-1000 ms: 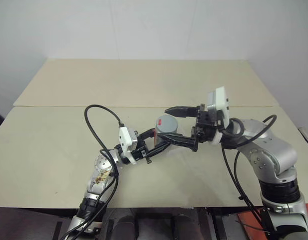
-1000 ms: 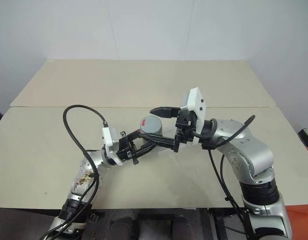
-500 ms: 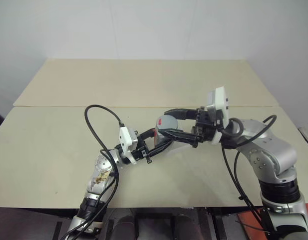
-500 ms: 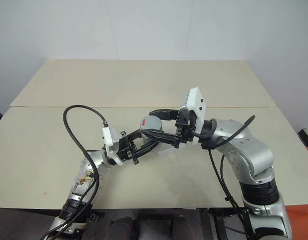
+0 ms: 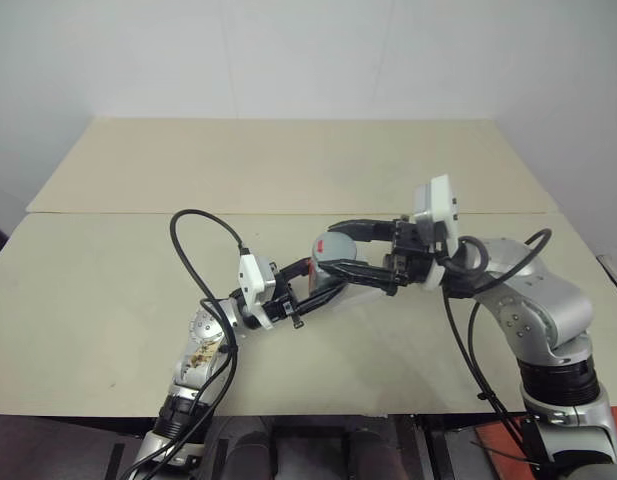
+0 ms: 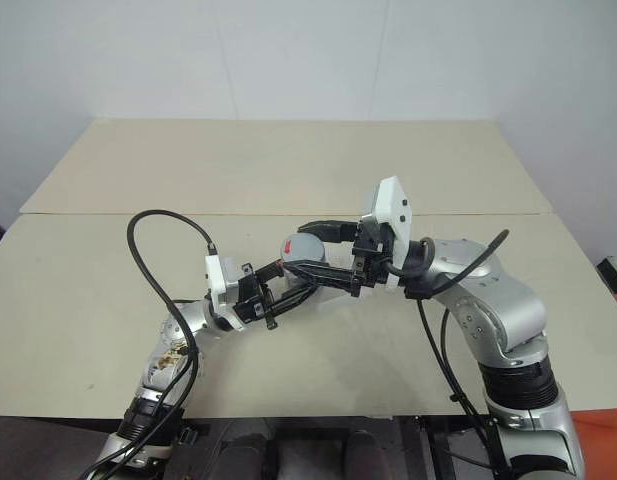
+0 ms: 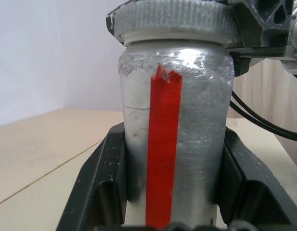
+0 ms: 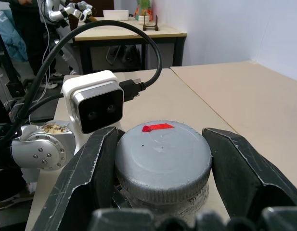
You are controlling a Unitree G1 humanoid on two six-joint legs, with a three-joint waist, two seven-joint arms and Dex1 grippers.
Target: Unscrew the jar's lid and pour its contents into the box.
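Next, I release the right gripper's lid on the bare near tabletop point(image 5: 431, 322) between the box and the orange object beyond the front edge.
The jar point(image 7: 177, 120) is silvery with a red stripe down its side. It stands upright above the table's near half, and my left gripper point(image 5: 323, 282) is shut on its body. Its lid point(image 8: 161, 154) is grey and ribbed, with a small red mark, and sits on top of the jar. My right gripper point(image 5: 328, 248) comes in level from the right and is shut on the lid, one finger point(image 8: 90, 168) on each side of the rim. The contents are hidden inside the jar. A faint clear patch under the grippers may be the box point(image 5: 364, 293).
Two beige tabletops point(image 5: 118, 300) meet at a seam across the middle, with a white wall behind. Black cables point(image 5: 193, 235) loop off both wrists above the near tabletop. The right wrist view shows my left wrist camera point(image 8: 95, 106) just beyond the jar.
My right gripper's fingers, wide open around the lid a second ago, have closed onto it. The left gripper and the jar have stayed in place.
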